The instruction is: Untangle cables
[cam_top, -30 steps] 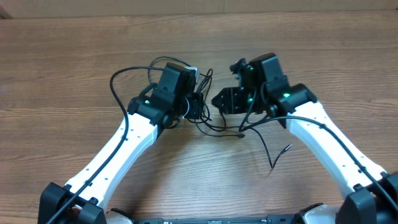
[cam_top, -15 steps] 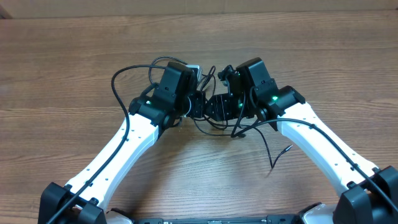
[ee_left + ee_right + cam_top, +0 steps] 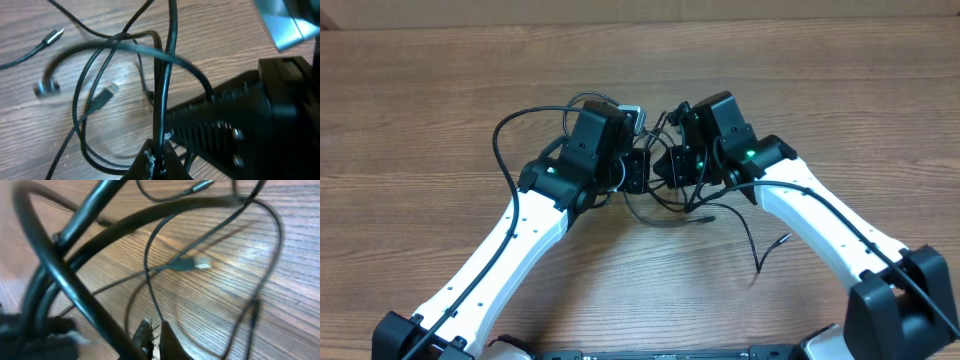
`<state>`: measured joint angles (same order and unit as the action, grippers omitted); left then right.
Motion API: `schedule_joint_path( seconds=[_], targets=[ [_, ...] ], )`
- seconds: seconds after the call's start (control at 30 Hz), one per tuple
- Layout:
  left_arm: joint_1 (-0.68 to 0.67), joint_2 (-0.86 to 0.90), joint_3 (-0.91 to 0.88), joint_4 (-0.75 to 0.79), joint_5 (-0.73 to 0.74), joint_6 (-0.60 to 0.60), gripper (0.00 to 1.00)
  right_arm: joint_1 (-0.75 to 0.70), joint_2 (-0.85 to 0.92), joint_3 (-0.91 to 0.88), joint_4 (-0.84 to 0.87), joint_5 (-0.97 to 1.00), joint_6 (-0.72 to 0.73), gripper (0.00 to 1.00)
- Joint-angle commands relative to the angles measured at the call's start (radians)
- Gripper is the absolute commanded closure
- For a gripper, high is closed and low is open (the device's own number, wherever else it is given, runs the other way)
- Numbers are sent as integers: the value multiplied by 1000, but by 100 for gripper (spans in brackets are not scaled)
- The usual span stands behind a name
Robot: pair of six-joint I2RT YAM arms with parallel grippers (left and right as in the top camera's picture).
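My left gripper has the strands of cable. It will let them go on the wood (image 3: 559, 223) beneath the front end of its white arm.
Several thin black cables (image 3: 665, 208) lie tangled on the wooden table between my two grippers. My left gripper (image 3: 638, 170) is shut on one black cable (image 3: 165, 85), which runs straight up from its jaws (image 3: 160, 161) in the left wrist view. My right gripper (image 3: 666, 165) is close against the left one. Its jaws (image 3: 155, 336) are shut on a thin cable (image 3: 148, 275) that rises from them. A silver-tipped plug (image 3: 106, 96) lies on the wood and also shows in the right wrist view (image 3: 192, 263). Another cable end (image 3: 778, 241) trails off to the right.
The right gripper's black body (image 3: 250, 125) fills the right side of the left wrist view. A thicker arm wire (image 3: 502, 135) loops out to the left of the left arm. A second plug (image 3: 53, 36) lies on the table, and a round connector (image 3: 46, 88) hangs in the air above it.
My right gripper has moved left until it is right next to the left gripper. The cable bundle between them has bunched up. The left arm has hardly moved.
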<state>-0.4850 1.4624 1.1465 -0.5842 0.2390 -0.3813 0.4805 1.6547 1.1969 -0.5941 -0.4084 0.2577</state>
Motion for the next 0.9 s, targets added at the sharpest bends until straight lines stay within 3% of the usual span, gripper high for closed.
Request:
schedule_joint_path(
  seconds=[0.0,0.13,0.27,0.47,0.63,0.8,0.83,0.87],
  targets=[
    [-4,-27,29,-31,-36,19,96,2,10,0,1,77,6,96],
    [7,-27,29,-151,-261,-16,96,-41,-5,10,-51,202,51,96],
    [59,-27,29,-217,-386,-69,96,-126,-39,40,-135,284,56,96],
    [202,-50,29,-207,-380,-59,96,-314,-114,101,-285,412,48,96],
    [301,-106,30,-160,-365,-29,96,-468,-185,116,-305,418,48,96],
    [349,-177,30,-86,-221,-19,96,-546,-235,117,-293,401,48,96],
    [352,-187,30,-69,-169,-19,96,-549,-240,117,-291,376,48,94],
    [352,-197,30,-55,-108,-19,96,-548,-241,117,-290,342,48,81]
  ],
)
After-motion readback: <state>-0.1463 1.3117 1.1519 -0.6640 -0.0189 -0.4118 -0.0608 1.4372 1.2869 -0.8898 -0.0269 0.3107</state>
